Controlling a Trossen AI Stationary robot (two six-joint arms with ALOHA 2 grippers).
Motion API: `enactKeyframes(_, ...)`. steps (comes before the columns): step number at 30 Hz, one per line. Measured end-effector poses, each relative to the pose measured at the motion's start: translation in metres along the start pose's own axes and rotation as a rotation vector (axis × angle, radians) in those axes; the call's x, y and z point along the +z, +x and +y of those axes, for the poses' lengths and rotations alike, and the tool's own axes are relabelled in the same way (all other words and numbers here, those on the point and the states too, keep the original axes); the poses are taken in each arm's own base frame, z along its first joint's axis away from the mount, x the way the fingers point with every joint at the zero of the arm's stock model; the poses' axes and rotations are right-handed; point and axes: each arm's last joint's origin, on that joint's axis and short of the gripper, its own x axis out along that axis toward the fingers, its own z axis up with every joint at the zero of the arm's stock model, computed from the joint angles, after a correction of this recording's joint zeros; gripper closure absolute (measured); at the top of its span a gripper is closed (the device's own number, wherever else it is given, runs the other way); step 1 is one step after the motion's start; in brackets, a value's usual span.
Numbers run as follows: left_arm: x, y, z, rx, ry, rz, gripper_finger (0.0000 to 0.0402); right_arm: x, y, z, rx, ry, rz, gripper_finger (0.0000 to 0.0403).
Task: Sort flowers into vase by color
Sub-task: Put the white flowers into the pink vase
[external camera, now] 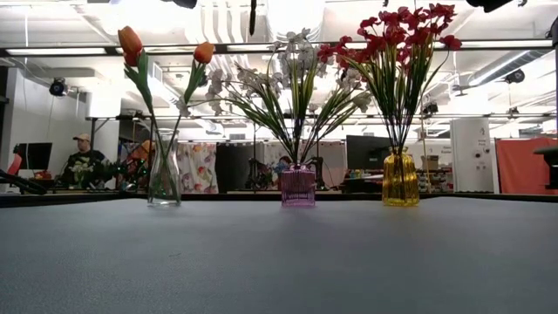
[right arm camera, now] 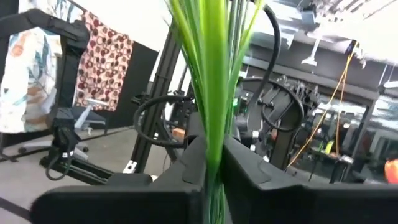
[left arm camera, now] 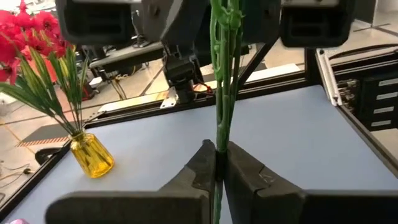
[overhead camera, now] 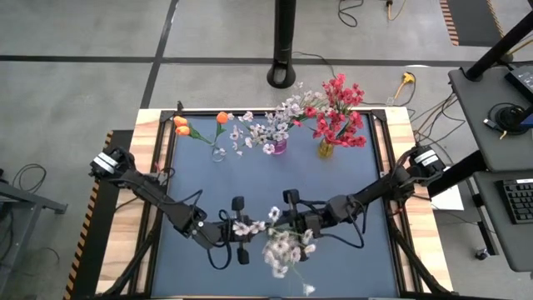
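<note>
The robot's right gripper is pinching the loose green leaves of the spray, so it should open and grip the stem [right arm camera: 217, 202] just under them while the left gripper holds the spray steady.
A white-blossom spray [overhead camera: 283, 246] with a green stem [left arm camera: 221, 93] hangs in the air between my two grippers, over the near middle of the table. My left gripper [overhead camera: 238, 230] [left arm camera: 219, 171] comes in from the left and is shut on the stem. My right gripper [overhead camera: 291, 219] [right arm camera: 211, 168] faces it from the right, shut on the spray's green leaves [right arm camera: 211, 62]. Along the far edge stand a clear vase with orange buds [overhead camera: 218, 152], a pink vase with white sprays [overhead camera: 279, 146] and a yellow vase with red blossoms [overhead camera: 325, 150]. The low view shows neither gripper. My left gripper pinches the green stem [left arm camera: 219, 146] between its two fingers, coming level from the table's left. The stem runs on past the fingertips toward the right gripper. The low view shows nothing of the spray on the table, so it is lifted clear. My right gripper pinches the bundle of green leaves and stem [right arm camera: 210, 140] between its two fingers, coming level from the table's right. The leaves fan out beyond the fingertips. The white blossoms [overhead camera: 281, 250] droop toward the near edge.
The three vases [external camera: 164, 179] [external camera: 298, 186] [external camera: 400, 179] line the far side of the dark mat [overhead camera: 200, 192], which shows bare between them and the grippers. Raised frame rails [overhead camera: 154, 200] border the mat left and right. A person sits far behind the table [external camera: 83, 157].
</note>
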Motion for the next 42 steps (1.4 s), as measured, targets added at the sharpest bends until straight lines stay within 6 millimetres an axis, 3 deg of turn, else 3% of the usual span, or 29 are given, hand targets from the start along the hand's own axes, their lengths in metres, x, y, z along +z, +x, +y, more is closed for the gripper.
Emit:
enactKeyframes(11, 0.004, -0.009, -0.002, 0.134, -0.007, -0.005, 0.0400, -0.005, -0.002, 0.000, -0.119, 0.003, 0.143, 0.0231)
enactKeyframes(18, 0.003, -0.009, 0.000, 0.194, 0.009, 0.009, 0.0400, -0.007, 0.002, -0.003, -0.191, 0.005, 0.237, 0.0203)
enactKeyframes(28, 0.002, -0.009, 0.000, 0.196, 0.015, 0.014, 0.0400, 0.011, 0.033, -0.009, -0.150, -0.017, 0.422, 0.0238)
enactKeyframes(37, 0.000, -0.010, 0.001, 0.251, 0.023, 0.032, 0.0398, 0.015, 0.035, -0.009, -0.153, 0.019, 0.435, 0.0316)
enactKeyframes(42, 0.001, -0.010, 0.002, 0.287, 0.006, 0.030, 0.0366, 0.015, 0.035, -0.010, -0.160, 0.041, 0.444, 0.0371)
